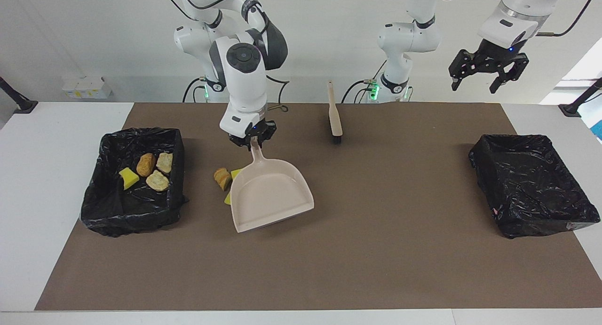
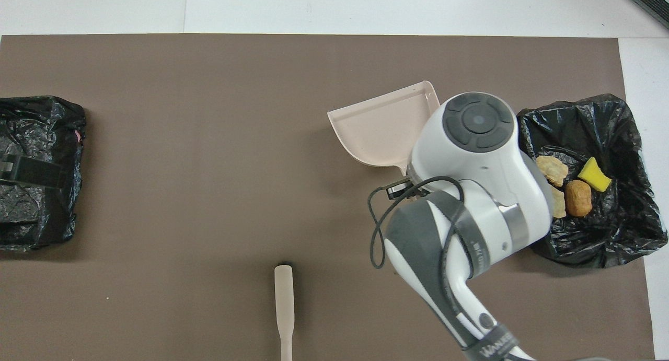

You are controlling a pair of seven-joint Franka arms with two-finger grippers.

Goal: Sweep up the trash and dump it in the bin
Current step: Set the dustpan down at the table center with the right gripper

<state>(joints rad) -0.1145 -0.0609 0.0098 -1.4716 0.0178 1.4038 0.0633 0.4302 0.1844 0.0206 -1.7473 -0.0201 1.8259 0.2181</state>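
Observation:
Next, my right gripper sets the beige dustpan down between the beige hand brush and the mat's far edge (image 2: 308, 139).
My right gripper (image 1: 253, 140) is shut on the handle of the beige dustpan (image 1: 273, 195), which is held just above the brown mat with its mouth away from the robots; it also shows in the overhead view (image 2: 384, 128). Beside the pan, toward the right arm's end, lie a golden-brown roll (image 1: 223, 178) and two yellow sponge pieces (image 1: 235, 173); my right arm hides them in the overhead view. The black-lined bin (image 1: 131, 217) at the right arm's end holds three rolls (image 1: 146, 164) and a yellow sponge piece (image 1: 128, 178). My left gripper (image 1: 474, 85) is open, raised and waiting.
The beige hand brush (image 1: 335, 115) lies on the mat near the robots, handle toward them, and shows in the overhead view (image 2: 284, 309). A second black-lined bin (image 1: 541, 221) with nothing in it stands at the left arm's end. A brown mat (image 1: 376, 259) covers the table.

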